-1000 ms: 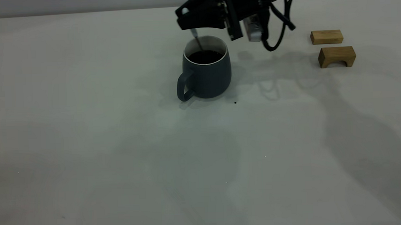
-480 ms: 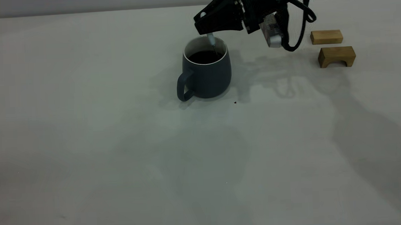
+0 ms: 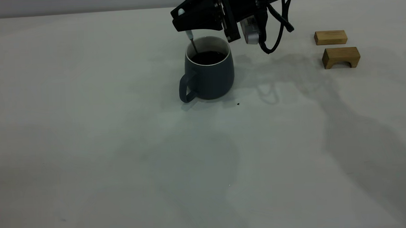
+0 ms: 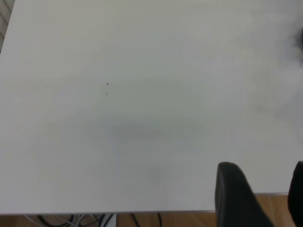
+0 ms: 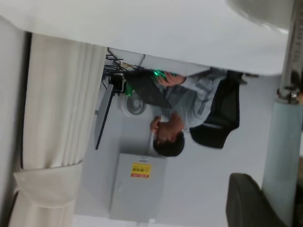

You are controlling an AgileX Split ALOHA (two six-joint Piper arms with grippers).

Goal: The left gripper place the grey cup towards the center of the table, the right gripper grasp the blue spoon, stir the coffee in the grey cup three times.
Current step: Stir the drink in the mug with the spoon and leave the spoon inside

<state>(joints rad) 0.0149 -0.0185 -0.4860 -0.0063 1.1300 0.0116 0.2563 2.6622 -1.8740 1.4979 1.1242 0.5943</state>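
Observation:
Next, I release the blue spoon from my right gripper, leaning it on the grey cup's rim (image 3: pixel 190 51) above the handle of the cup.
The grey cup (image 3: pixel 208 72) stands upright near the table's (image 3: pixel 87 132) middle, handle toward the front left, with dark coffee (image 3: pixel 207 57) inside. Above its far left rim my right gripper (image 3: pixel 185 21) is shut on the blue spoon (image 3: pixel 189 34), which hangs down with its thin metal neck dipped into the coffee at the left side. In the right wrist view the pale handle (image 5: pixel 284 156) sits between the dark fingers (image 5: pixel 246 201). My left gripper (image 4: pixel 265 198) hangs open and holding nothing over the table's edge, away from the cup.
Two tan wooden blocks (image 3: pixel 330 37) (image 3: pixel 341 57) lie at the right of the table. A small dark speck (image 3: pixel 238 104) sits just in front of the cup. A seated person (image 5: pixel 184 109) shows beyond the table in the right wrist view.
The right gripper swung from the cup's right side back to its left, carrying the spoon through the coffee. The cup has not moved.

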